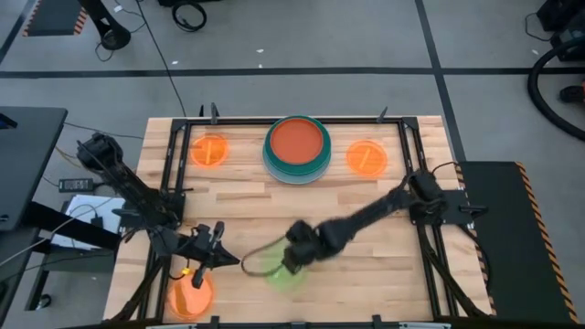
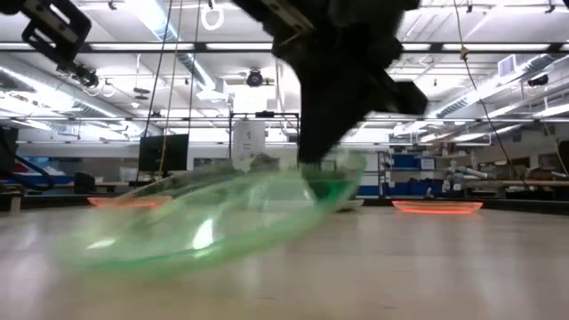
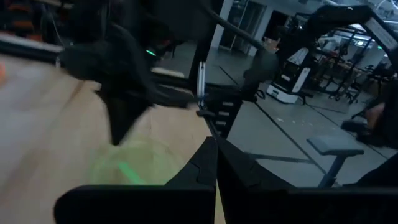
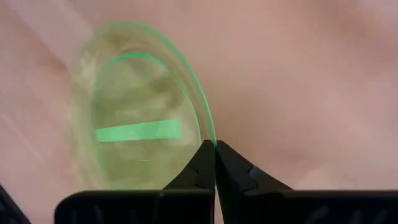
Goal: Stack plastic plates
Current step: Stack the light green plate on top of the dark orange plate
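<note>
The robot's right gripper needs to release the lime green plate on the red-orange plate (image 1: 296,142) that is at the top of the stack. The lime green plate is now near the table's near edge.
A translucent lime green plate (image 1: 274,267) sits near the table's near edge, tilted in the low view (image 2: 204,218). My right gripper (image 1: 292,256) reaches in from the right and is shut on its rim. My left gripper (image 1: 218,247) hovers shut to the plate's left, touching nothing; its wrist view shows its closed fingers (image 3: 216,158) and the green plate (image 3: 130,168) beyond. A stack of large plates topped by a red-orange one (image 1: 297,144) rests at the far edge. Small orange plates lie far left (image 1: 210,149), far right (image 1: 366,157) and near left (image 1: 192,294). My right gripper pinches the lime green plate's rim (image 4: 208,134) between its two fingers, coming from above at a slant from the table's right. The held side (image 2: 342,178) is raised and the plate tilts down toward its opposite edge (image 2: 98,253). Whether that edge touches the table, I cannot tell.
A black metal frame (image 1: 274,122) borders the wooden table (image 1: 366,274). The near-left orange plate lies just below my left gripper. Bare wood stretches between the green plate and the central stack.
</note>
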`<state>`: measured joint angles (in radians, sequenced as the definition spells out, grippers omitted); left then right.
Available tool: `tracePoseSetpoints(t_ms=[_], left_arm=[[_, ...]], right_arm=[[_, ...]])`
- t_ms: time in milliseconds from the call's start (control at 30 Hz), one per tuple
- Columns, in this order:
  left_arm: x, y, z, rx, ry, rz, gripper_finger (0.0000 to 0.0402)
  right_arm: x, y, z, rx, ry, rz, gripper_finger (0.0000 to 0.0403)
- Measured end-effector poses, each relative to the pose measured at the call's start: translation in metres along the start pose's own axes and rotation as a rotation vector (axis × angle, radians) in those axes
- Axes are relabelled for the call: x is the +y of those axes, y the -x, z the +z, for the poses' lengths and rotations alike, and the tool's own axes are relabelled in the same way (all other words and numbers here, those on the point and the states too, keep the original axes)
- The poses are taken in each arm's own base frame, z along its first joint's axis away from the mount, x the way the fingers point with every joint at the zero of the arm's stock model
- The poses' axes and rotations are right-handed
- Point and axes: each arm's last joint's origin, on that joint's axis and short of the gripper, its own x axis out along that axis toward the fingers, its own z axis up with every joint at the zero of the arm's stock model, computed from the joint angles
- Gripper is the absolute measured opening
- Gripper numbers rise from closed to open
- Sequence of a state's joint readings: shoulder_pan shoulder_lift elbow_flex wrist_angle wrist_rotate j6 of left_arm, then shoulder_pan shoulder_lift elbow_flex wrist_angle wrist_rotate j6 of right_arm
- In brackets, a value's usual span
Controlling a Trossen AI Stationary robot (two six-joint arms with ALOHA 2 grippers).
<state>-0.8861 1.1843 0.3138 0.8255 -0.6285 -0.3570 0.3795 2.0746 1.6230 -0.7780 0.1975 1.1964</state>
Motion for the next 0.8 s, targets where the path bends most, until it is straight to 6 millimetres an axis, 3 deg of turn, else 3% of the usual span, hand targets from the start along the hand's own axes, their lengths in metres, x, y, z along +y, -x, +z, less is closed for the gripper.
tracePoseSetpoints(t_ms=[267, 467, 633, 800], left_arm=[[0.004, 0.003, 0.016, -0.063, -0.09, 0.009, 0.0009], [0.012, 0.001, 0.023, -0.092, -0.134, 0.052, 0.0009], [0.021, -0.004, 0.026, -0.099, -0.145, 0.101, 0.0009], [0.031, -0.008, 0.029, -0.112, -0.146, 0.154, 0.0009]], right_arm=[[-0.071, 0.067, 0.099, -0.061, -0.029, -0.059, 0.0007], [-0.155, 0.105, 0.174, -0.156, -0.176, -0.102, 0.0007], [-0.219, 0.114, 0.216, -0.2, -0.322, -0.109, 0.0007], [-0.256, 0.097, 0.241, -0.203, -0.403, -0.104, 0.0007]])
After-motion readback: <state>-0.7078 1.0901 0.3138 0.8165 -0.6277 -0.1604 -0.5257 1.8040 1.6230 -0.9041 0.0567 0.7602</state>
